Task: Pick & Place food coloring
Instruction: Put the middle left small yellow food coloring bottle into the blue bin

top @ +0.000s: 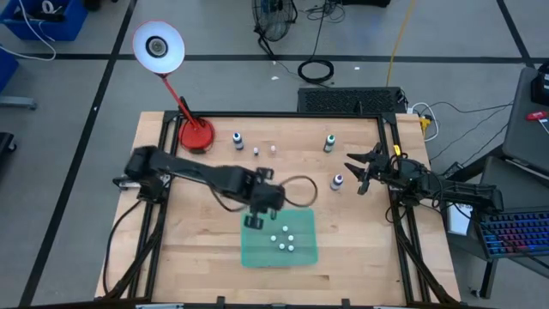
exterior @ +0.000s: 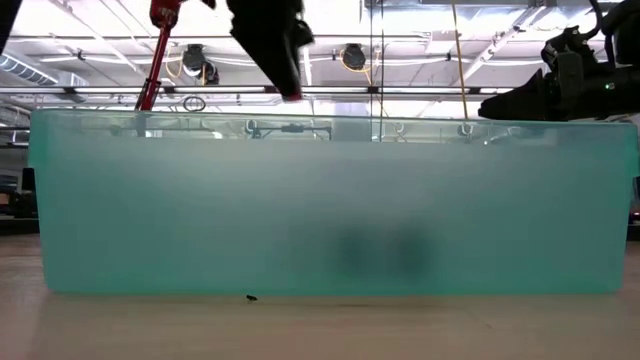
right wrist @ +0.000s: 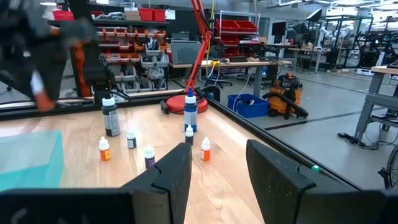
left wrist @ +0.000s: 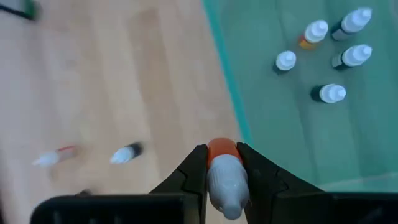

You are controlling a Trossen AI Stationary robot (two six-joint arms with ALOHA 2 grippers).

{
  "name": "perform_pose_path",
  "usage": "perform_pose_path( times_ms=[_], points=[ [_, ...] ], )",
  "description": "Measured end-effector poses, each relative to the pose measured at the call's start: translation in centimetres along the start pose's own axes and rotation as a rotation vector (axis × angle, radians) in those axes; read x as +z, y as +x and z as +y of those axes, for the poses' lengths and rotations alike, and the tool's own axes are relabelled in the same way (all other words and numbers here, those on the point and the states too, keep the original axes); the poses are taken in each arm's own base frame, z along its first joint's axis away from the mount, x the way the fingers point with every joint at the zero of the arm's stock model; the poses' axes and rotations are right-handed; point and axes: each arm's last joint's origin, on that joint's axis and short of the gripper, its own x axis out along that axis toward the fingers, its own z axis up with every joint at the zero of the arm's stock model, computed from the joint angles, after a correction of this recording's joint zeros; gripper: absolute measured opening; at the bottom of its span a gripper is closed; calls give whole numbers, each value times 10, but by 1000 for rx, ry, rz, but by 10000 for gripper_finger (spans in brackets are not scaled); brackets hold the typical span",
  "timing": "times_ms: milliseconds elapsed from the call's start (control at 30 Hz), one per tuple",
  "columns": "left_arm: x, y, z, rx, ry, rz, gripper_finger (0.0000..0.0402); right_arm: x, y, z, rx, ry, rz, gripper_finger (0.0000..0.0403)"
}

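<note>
The orange-red bottle will go down in the green tray [top: 276, 226] [left wrist: 282, 94] near the white-capped bottles already there, set there by my left gripper.
My left gripper [top: 254, 220] [left wrist: 221, 150] hovers over the far rim of the green tray [top: 257, 256] and is shut on a tiny food coloring bottle [left wrist: 222, 163] with an orange-red body and white cap. Several more white-capped food coloring bottles [left wrist: 329, 93] [top: 283, 242] stand upright on the tray floor. In the low view the left gripper [exterior: 278, 55] hangs above the tray wall [exterior: 330, 200]. My right gripper [top: 355, 172] [right wrist: 217, 155] waits open at the table's right side, beside a larger bottle [top: 337, 182]. My left gripper pinches the small bottle between its two fingers [left wrist: 196, 168]. The fingers come from above, pointing down, and lie along the bottle's sides. The orange-red body [left wrist: 222, 149] sits at the fingertips and the white cap [left wrist: 227, 186] points back toward the wrist. The bottle is lifted clear.
Two tiny bottles [left wrist: 127, 152] [left wrist: 53, 157] stand on the wood beyond the tray's far edge. Taller bottles [right wrist: 111, 115] [right wrist: 190, 111] and small ones [right wrist: 104, 149] [right wrist: 205, 149] stand on the far half of the table. A red lamp base [top: 197, 135] sits at the far left.
</note>
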Motion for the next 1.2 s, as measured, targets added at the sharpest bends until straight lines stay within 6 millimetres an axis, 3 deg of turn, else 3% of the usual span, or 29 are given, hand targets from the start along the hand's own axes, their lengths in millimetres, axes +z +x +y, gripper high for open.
perform_pose_path(
  times_ms=[300,633,1200],
  points=[
    [18,62,-30,-52,16,116,65,0,0,0,0,0,0,141],
    [28,75,-62,-118,-19,49,65,0,0,0,0,0,0,141],
    [22,117,-43,-197,-82,148,65,0,0,0,0,0,2,141]
  ],
)
